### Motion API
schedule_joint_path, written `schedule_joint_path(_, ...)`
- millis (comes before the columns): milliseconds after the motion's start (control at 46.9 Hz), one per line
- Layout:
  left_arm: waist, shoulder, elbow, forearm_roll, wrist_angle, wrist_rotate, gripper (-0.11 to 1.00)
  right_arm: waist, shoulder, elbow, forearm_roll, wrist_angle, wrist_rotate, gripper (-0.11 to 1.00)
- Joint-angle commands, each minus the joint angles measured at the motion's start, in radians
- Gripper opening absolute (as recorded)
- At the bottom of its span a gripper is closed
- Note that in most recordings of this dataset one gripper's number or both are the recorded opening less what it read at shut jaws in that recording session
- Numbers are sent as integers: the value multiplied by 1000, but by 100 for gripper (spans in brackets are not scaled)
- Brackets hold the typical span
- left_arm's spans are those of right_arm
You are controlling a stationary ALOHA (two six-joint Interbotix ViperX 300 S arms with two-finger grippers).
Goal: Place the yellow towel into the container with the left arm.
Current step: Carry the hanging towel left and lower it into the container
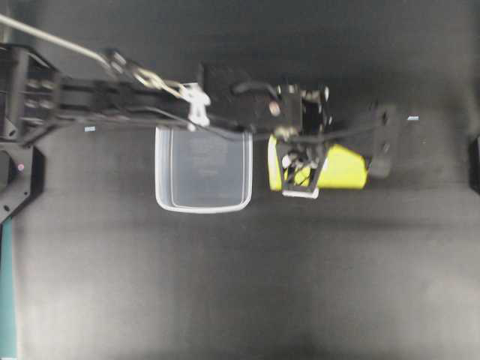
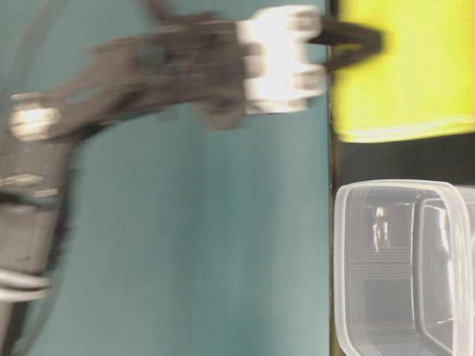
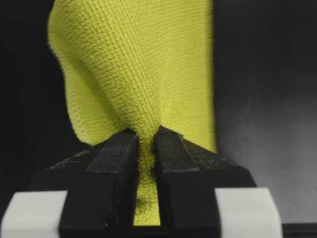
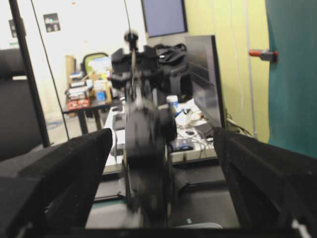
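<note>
My left gripper is going to let go of the yellow towel over the container, a bit toward its near rim (image 1: 208, 148).
The yellow towel (image 1: 343, 166) hangs from my left gripper above the black table, just right of the container (image 1: 202, 169), a clear empty tub. My left arm reaches across above the container's far rim. The left gripper (image 1: 300, 163) is over the towel's left end. In the left wrist view the left gripper (image 3: 145, 136) is shut on a pinched fold of the towel (image 3: 143, 59), which rises in a ridge between the jaws. The table-level view shows the towel (image 2: 404, 74) beside the container (image 2: 404, 267). My right gripper (image 4: 162, 139) is open and empty, away from both.
The black mat (image 1: 240, 285) covers the table. Two small white tape marks (image 1: 90, 129) (image 1: 412, 118) lie on it. A teal strip (image 1: 6, 292) runs along the left edge. The right arm's base (image 1: 475, 161) shows at the right edge.
</note>
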Motion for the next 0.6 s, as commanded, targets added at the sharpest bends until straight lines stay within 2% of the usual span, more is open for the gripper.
schedule_joint_path(0,15,-118,-43,5,80,-5,7,-3,8,-8,-2,0,2,79)
schedule_joint_path(85,29,-202,-31,3,137,-11,7,-3,8,-8,-2,8,2,79)
schedule_joint_path(213,35,-311,58,3,167,-15,7,-3,8,-8,-2,12,2,79)
schedule_joint_path(426,32,-471,339,3,155,-18,7,-3,8,-6,-2,18,0,79)
schedule_joint_path(575,38,-549,534,3,37,-12,7,-3,8,2,-2,21,-2,79)
